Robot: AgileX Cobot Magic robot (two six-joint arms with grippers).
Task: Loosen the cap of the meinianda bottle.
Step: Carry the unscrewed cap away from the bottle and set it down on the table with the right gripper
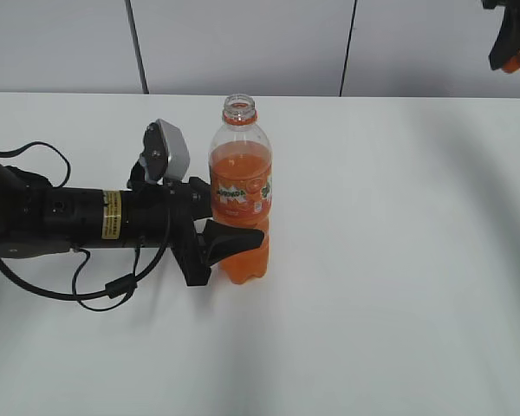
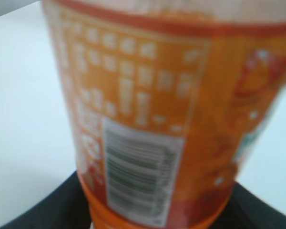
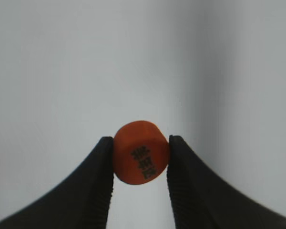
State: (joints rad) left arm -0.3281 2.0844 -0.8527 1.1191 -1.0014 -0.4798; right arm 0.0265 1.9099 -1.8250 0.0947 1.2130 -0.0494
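Observation:
My right gripper is to let go of the orange cap on the bare table across the bottle from my left gripper (image 1: 447, 239).
The meinianda bottle (image 1: 240, 195) stands upright at the table's middle, its neck open with only the orange ring on it. My left gripper (image 1: 230, 227) is shut on the bottle's lower body. In the left wrist view the bottle's label (image 2: 148, 119) fills the frame, with my left gripper's (image 2: 155, 210) black fingers at both sides. My right gripper (image 1: 512, 52) is high at the top right corner, far from the bottle. In the right wrist view my right gripper (image 3: 140, 160) is shut on the small orange cap (image 3: 140, 152), printed top facing the camera.
The white table (image 1: 399, 260) stretches around the bottle. My left arm (image 1: 78, 221) with its cables lies along the table's left side. A grey panelled wall (image 1: 243, 43) stands behind the table.

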